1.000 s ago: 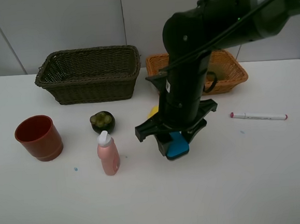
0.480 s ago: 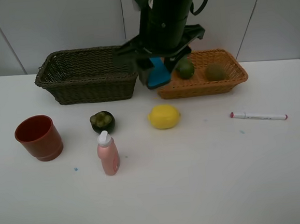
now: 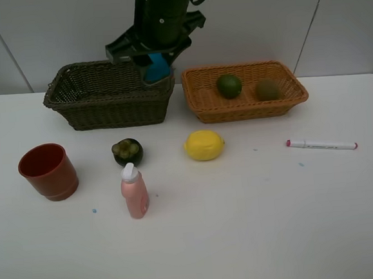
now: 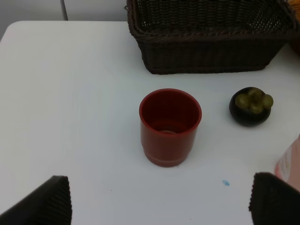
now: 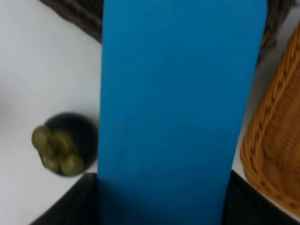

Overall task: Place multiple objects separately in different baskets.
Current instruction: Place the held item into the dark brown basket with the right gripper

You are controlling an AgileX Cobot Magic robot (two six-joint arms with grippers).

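Next, my right gripper lets go of the blue flat eraser on the bottom of the dark basket, toward the orange-tan basket (image 3: 131, 91).
My right gripper (image 3: 157, 64) is shut on the blue flat eraser (image 3: 158, 67) and holds it over the right end of the dark olive-brown basket (image 3: 106, 110). In the right wrist view the eraser (image 5: 173, 103) fills the middle of the frame, with the mangosteen (image 5: 63, 143) to the left of it. The orange-tan basket (image 3: 236, 110) holds a green lime (image 3: 229, 86) and a brown kiwi (image 3: 268, 89). On the table lie the lemon (image 3: 204, 144), mangosteen (image 3: 127, 150), pink bottle (image 3: 134, 194), red cup (image 3: 48, 171) and white marker (image 3: 321, 145). My left gripper (image 4: 161, 201) stands open, short of the red cup (image 4: 170, 126).
Both baskets stand side by side at the back of the white table, close to the wall. The dark basket (image 4: 211, 47) and mangosteen (image 4: 251, 106) show beyond the cup in the left wrist view. The orange basket's wall (image 5: 276, 140) edges the right wrist view.
The right arm has lifted the blue eraser from the table's middle, uncovering the lemon, and carried it back and left, past the orange basket to above the dark basket. The left gripper has not moved.
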